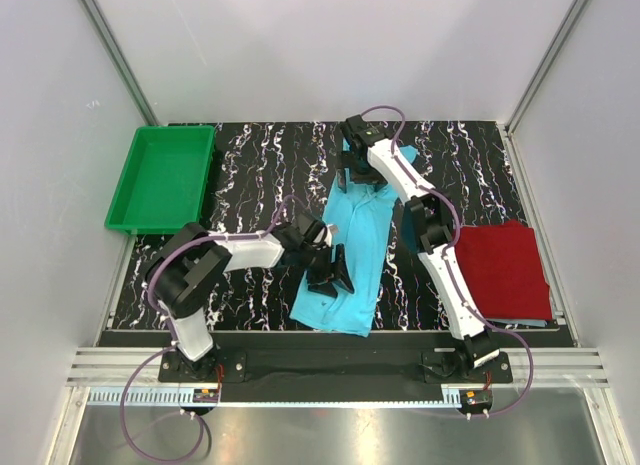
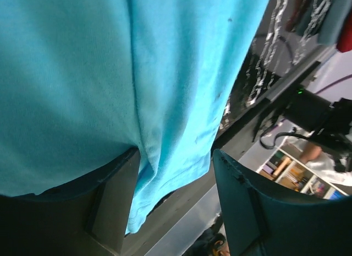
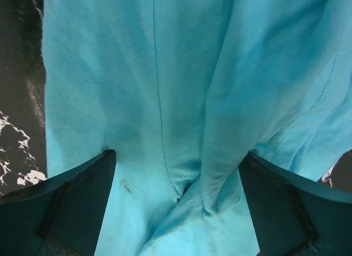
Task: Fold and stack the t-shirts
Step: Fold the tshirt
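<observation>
The near bottom corner (image 1: 293, 317) of the turquoise t-shirt, the one on the green plastic tray's side, will be gripped by my left gripper.
The turquoise t-shirt (image 1: 355, 245) lies as a long narrow strip down the middle of the mat, neck end far. My left gripper (image 1: 330, 277) is open over its near-left part. In the left wrist view the cloth (image 2: 110, 74) drapes against the left finger (image 2: 113, 201), with the jaws (image 2: 176, 195) wide apart. My right gripper (image 1: 353, 173) is open at the shirt's far end. In the right wrist view its fingers (image 3: 71, 195) straddle creased cloth (image 3: 165, 102), with the gap (image 3: 176, 203) wide. The dark red t-shirt (image 1: 500, 270) lies folded at the right.
A green plastic tray (image 1: 130, 200) stands at the back left corner. A thin pale blue edge (image 1: 510, 323) shows under the red shirt's near side. The black marbled mat (image 1: 260, 175) ends at a near edge (image 1: 330, 337), and white walls stand on both sides.
</observation>
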